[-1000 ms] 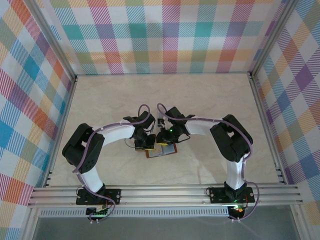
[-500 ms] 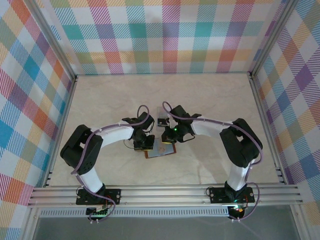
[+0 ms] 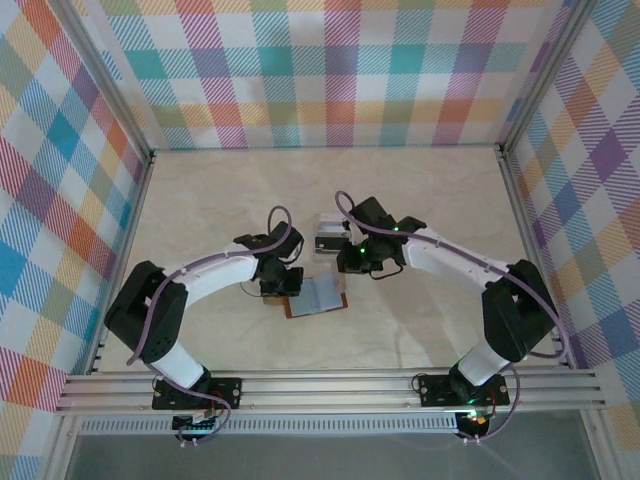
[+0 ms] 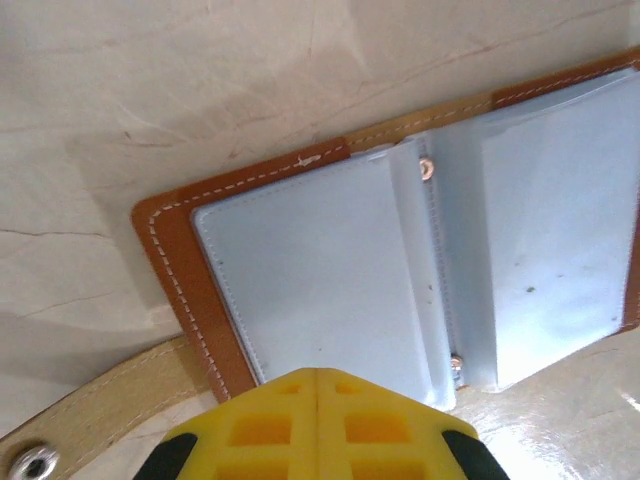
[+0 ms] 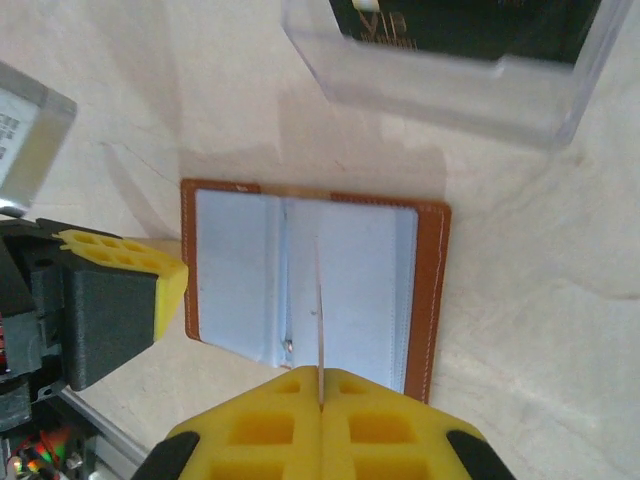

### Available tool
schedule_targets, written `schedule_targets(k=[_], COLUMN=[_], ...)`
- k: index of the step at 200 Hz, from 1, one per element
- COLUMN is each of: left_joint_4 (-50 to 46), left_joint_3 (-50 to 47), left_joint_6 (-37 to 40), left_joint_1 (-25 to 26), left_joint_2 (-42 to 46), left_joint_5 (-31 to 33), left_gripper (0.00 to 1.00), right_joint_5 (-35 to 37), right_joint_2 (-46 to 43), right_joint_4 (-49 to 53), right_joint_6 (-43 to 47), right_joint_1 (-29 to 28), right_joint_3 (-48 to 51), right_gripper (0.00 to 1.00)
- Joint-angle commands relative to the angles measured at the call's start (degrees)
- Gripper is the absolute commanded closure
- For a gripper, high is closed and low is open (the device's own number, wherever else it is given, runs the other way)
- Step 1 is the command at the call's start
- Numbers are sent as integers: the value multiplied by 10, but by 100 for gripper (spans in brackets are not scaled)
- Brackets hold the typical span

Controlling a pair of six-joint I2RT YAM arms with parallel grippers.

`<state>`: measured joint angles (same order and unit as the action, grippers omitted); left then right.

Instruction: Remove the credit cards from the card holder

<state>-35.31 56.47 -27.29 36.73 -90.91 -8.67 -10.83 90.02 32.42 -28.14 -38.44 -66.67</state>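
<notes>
My right gripper is going to release the thin pale credit card in the far part of the clear plastic tray (image 3: 334, 221), behind the dark credit card. The pale card is held above the holder now.
The brown leather card holder (image 3: 318, 297) lies open on the table, its pale blue-grey slots (image 4: 300, 270) facing up. My left gripper (image 4: 316, 372) is shut, with nothing between its fingers, and its tips hang above the holder's left edge (image 3: 283, 286). My right gripper (image 5: 321, 375) is shut on a thin pale credit card (image 5: 320, 300), seen edge-on, held above the holder (image 5: 432, 300). In the top view the right gripper (image 3: 346, 262) hangs just behind the holder. The left gripper's yellow fingers (image 5: 165, 278) hang above the holder's side. A dark credit card (image 5: 470, 25) lies in the clear tray.
The clear plastic tray (image 5: 440, 85) stands on the table just beyond the holder (image 3: 328, 234). The holder's tan snap tab (image 4: 100, 405) sticks out beside the left gripper. Plaid walls and metal rails (image 3: 300, 385) enclose the table.
My right gripper closed on the card and rose away from the holder toward the back right. The holder's inside is more exposed. The left gripper stayed shut at the holder's edge.
</notes>
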Motion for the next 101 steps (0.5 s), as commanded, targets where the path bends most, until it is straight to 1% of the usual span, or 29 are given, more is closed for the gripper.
schedule_targets(k=[1,11,23,38,54,63,80,101], left_joint_4=[-28,-27,-23,-13,-5,-5,-6,-3], left_joint_3=[19,17,11,-5,-20,-26,-38,-56], left_joint_6=[11,11,11,9,9,11,16,18], left_joint_1=[0,-5,-9,-16,-29,-36,-46,-59], left_joint_2=[29,38,54,82,107,117,136,155], left_joint_5=[32,35,40,52,55,56,57,53], left_gripper=[96,96,96,94,92,92,90,89], right_joint_5=[46,60,95,121,89,69,37,11], right_joint_2=[-18,-12,-1,8,24,40,78,136], right_joint_4=[21,29,35,18,-6,-3,30,93], right_joint_6=[84,125,174,245,331,392,485,575], right_joint_1=[6,8,9,13,23,29,38,46], right_joint_3=[-43,-67,-96,-119,-142,-164,-218,-300], right_gripper=[95,97,99,100,100,100,100,100])
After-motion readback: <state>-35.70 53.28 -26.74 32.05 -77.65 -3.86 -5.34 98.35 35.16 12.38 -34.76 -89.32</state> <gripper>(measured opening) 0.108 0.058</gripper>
